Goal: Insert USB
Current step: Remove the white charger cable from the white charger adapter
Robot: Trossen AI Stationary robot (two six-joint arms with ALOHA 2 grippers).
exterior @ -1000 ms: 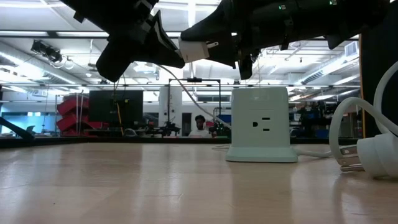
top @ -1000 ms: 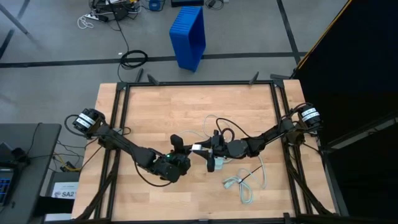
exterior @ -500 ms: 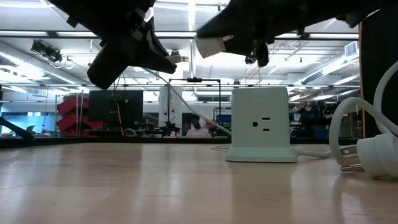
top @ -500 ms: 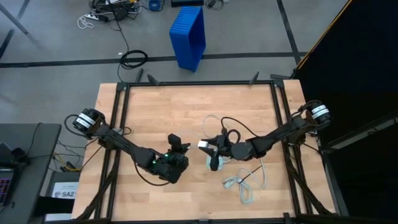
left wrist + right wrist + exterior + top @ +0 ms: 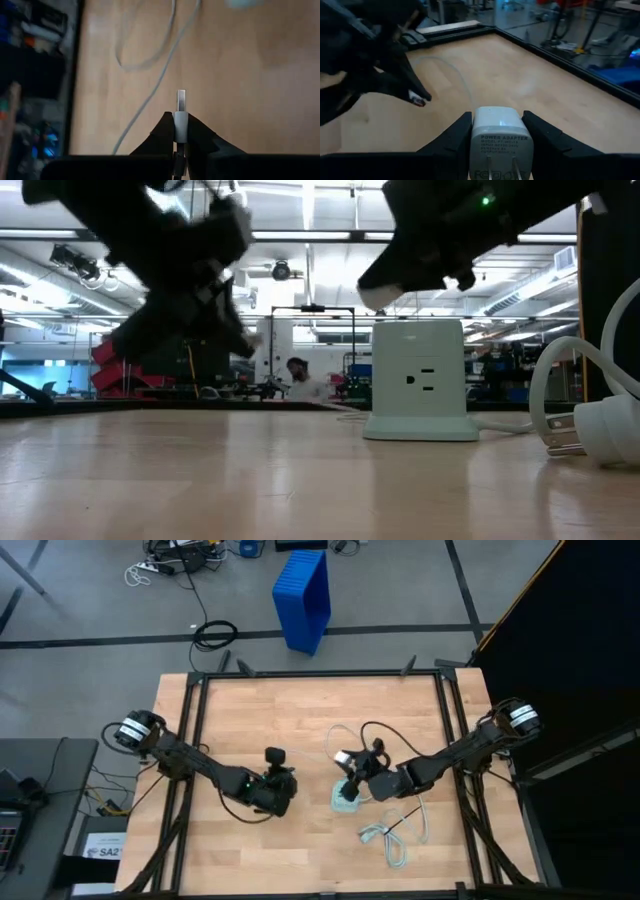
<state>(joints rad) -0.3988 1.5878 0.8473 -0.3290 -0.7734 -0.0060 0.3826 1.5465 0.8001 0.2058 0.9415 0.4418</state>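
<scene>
Next, my left gripper releases the USB plug on the bare wood (image 5: 289, 772) facing the charger block, beside the thin white cable.
The USB's small white plug (image 5: 180, 125) with its silvery tip (image 5: 181, 99) sticks out of my shut left gripper (image 5: 180, 131). Its thin white cable (image 5: 150, 90) trails slack over the wood. In the high view my left gripper (image 5: 284, 781) hovers left of the pale green-white charger block (image 5: 345, 803), which stands upright on its base (image 5: 418, 380). My right gripper (image 5: 501, 131) is shut on a small white power adapter (image 5: 501, 135) and floats above the block (image 5: 345, 760). My left gripper pinches the USB plug's white body (image 5: 180, 129) between its two fingers, which lie along the plug. The silvery tip points straight out past the fingertips. The plug is lifted clear and the cable hangs slack behind it. My right gripper pinches the power adapter by two opposite side faces (image 5: 479, 131), one finger (image 5: 455, 137) on each. The adapter's pronged face (image 5: 501, 170) looks back toward the wrist. It is lifted clear of the table (image 5: 378, 292).
A thicker white cord with a grey plug (image 5: 600, 425) lies on the table right of the block, bundled toward the near right (image 5: 385, 835). The black frame rails (image 5: 320, 673) border the table. Bare wood (image 5: 250, 710) lies to the far left.
The two grippers, close together a second ago, have drawn apart. My left gripper moved toward the table's left and dropped lower, carrying the USB plug. My right gripper carried the adapter toward the table's right and now hangs over the charger block.
</scene>
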